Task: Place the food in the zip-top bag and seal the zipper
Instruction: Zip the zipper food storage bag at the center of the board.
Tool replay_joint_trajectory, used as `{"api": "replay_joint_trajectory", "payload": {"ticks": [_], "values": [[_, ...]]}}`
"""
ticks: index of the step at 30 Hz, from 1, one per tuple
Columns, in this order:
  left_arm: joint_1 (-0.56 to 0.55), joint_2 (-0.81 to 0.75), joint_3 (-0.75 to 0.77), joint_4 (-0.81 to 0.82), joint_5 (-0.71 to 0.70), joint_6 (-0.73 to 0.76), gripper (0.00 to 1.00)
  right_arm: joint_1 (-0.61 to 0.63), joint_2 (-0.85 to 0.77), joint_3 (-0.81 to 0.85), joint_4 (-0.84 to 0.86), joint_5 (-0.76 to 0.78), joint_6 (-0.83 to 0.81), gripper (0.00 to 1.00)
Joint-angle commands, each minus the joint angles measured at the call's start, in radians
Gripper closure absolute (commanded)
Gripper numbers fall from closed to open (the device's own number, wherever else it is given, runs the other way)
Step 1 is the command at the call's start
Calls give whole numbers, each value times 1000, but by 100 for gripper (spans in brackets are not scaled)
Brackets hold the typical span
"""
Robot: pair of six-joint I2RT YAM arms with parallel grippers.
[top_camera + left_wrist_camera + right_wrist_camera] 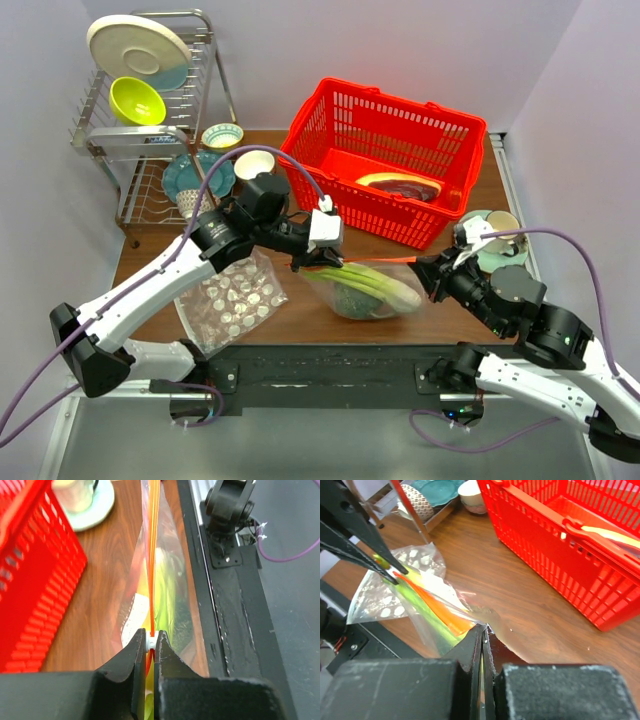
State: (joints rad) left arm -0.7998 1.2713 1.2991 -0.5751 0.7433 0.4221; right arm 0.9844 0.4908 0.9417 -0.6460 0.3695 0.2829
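Next, my left gripper releases the clear zip-top bag on the table (pixel 346 245) (pixel 80 644) against the front of the red basket.
The clear zip-top bag (pixel 365 290) lies on the table in front of the red basket. Inside it are the dark green ball (pixel 352 300) and the light-green stalks (pixel 385 283). My left gripper (pixel 300 263) is shut on the white slider of the orange-red zipper (pixel 152 555) at the bag's left end; the jaws (pixel 150 641) pinch it. My right gripper (pixel 428 266) is shut on the bag's right corner (pixel 484 628), holding the zipper (pixel 440 609) taut. The red-brown slab (pixel 400 184) lies in the basket, also seen in the right wrist view (pixel 615 536).
The red basket (pixel 340 130) stands behind the bag. A clear dotted bag (pixel 230 300) lies to the left. A dish rack (pixel 150 130) with plates and bowls is at the back left. A cup on a saucer (pixel 495 240) is at the right. A black rail (pixel 330 365) runs along the near edge.
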Motion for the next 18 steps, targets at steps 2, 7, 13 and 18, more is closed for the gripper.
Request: {"api": "replay_joint_trajectory", "payload": {"ticks": [2,7,13,18], "values": [[13,-36,28,-66,-64,-71,100,-3,29,19,32,-19,-40,44],[11,-33,51,-92,-65,-85,100,-4,132,67,74,-265,-151,22],[10,-46,63,-123,-52,-92,100,-3,325,192,31,-515,-277,16],[10,-72,60,-127,-36,-83,100,-3,457,232,67,-564,-310,24]]}}
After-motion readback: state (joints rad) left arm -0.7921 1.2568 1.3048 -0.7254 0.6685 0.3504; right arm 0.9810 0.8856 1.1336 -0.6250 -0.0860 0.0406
